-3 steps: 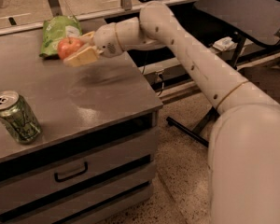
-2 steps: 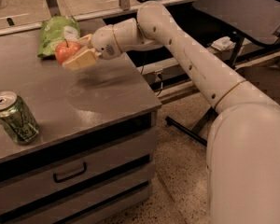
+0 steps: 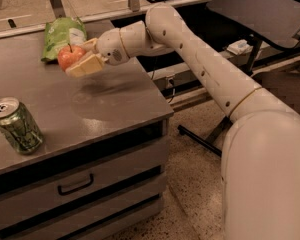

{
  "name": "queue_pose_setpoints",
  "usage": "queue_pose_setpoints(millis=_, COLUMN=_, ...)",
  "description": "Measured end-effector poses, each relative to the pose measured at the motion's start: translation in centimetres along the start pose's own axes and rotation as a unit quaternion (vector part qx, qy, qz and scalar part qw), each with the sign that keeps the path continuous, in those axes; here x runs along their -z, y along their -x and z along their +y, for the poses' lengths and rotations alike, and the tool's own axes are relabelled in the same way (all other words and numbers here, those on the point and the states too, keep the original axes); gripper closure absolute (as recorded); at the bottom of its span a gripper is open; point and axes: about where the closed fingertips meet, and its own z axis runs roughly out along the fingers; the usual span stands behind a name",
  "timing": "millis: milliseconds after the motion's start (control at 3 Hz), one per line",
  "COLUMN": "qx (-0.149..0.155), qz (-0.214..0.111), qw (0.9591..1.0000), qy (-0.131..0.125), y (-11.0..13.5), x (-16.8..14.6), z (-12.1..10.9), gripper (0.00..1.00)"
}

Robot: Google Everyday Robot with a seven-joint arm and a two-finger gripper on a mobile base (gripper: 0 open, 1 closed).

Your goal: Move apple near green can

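My gripper has the apple. It will set the apple down on the cabinet top beside the green can (image 3: 48, 103), toward the chip bag.
A small red-orange apple (image 3: 68, 56) with a dark stem sits between the fingers of my gripper (image 3: 80, 59), held a little above the grey cabinet top (image 3: 95, 104) near its back middle. The gripper is shut on the apple; its pale fingers (image 3: 86, 66) show to the right of the fruit, the nearer one partly in front of it. The green can (image 3: 16, 126), with a dark mottled pattern and a silver top, stands upright near the front left edge of the cabinet top, well apart from the apple.
A flat light-green chip bag (image 3: 63, 33) lies at the back of the top, just behind the apple. The cabinet has drawers (image 3: 75, 184) below. A dark chair and its base (image 3: 250, 24) stand to the right on the speckled floor.
My gripper has carried the apple a little to the left and forward, away from the chip bag. The can has not moved.
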Motion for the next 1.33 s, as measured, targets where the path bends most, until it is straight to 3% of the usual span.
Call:
queue_pose_setpoints(millis=333, qx=0.023, qz=-0.011, qw=0.9991, qy=0.036, y=-0.5, x=-0.5, z=3.1, gripper=1.0)
queue_pose_setpoints(millis=1000, qx=0.042, qz=0.005, qw=0.9923, qy=0.117, y=-1.1, x=-3.3, z=10.5, gripper=1.0)
queue_pose_setpoints(millis=1333, qx=0.05, qz=0.019, qw=0.9892, qy=0.137, y=-1.3, x=-4.3, z=12.5, gripper=1.0)
